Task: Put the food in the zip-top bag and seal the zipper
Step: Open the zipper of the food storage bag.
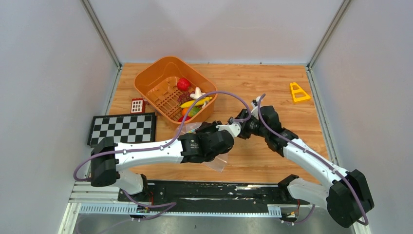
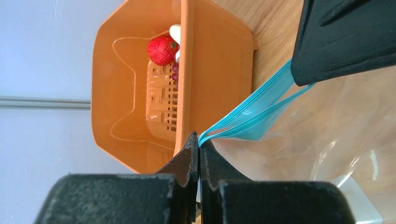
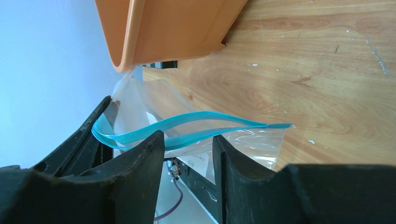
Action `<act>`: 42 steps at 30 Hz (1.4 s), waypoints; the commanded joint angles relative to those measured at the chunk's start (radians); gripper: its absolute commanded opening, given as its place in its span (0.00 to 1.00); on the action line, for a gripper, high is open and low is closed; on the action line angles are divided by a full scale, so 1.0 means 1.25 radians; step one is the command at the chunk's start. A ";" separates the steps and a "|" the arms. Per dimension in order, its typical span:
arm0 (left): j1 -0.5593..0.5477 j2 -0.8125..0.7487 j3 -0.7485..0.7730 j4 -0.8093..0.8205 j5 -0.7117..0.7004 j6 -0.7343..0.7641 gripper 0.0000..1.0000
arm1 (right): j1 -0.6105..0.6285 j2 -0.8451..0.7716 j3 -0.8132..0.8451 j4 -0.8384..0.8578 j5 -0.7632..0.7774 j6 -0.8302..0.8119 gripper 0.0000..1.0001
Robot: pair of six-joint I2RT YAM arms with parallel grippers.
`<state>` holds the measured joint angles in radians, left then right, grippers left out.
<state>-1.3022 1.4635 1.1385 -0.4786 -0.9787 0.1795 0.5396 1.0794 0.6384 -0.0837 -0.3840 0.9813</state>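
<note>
My left gripper pinches both pieces of the zipper at its end, so my right gripper will hold one piece while my left gripper opens and takes the other piece (image 3: 205,115).
The clear zip-top bag (image 2: 336,140) hangs between my two grippers just in front of the orange basket. Its teal zipper (image 2: 252,114) is open, the two strips apart (image 3: 187,122). My left gripper (image 2: 199,142) is shut on one end of the zipper. My right gripper (image 3: 187,136) is open, its fingertips on either side of the nearer strip. In the top view the left gripper (image 1: 225,132) and right gripper (image 1: 239,122) meet at mid-table, with part of the bag (image 1: 217,164) below them. The food lies in the basket: red fruit (image 1: 183,84), white garlic piece (image 1: 197,92), banana (image 1: 196,103).
The orange slotted basket (image 1: 151,78) stands just behind the bag. A checkerboard (image 1: 122,128) and a small red grid block (image 1: 138,105) lie to the left. A yellow triangular piece (image 1: 298,92) lies at the back right. Walls enclose three sides.
</note>
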 commanded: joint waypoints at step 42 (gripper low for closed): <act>0.217 -0.243 0.022 0.105 0.617 -0.349 0.82 | 0.035 -0.048 0.319 -0.306 0.209 -0.473 0.00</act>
<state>-1.0424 1.1404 1.1435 -0.4187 -0.4305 -0.1669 0.5812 0.9928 0.9031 -0.3450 -0.0692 0.6205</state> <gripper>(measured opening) 0.817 0.013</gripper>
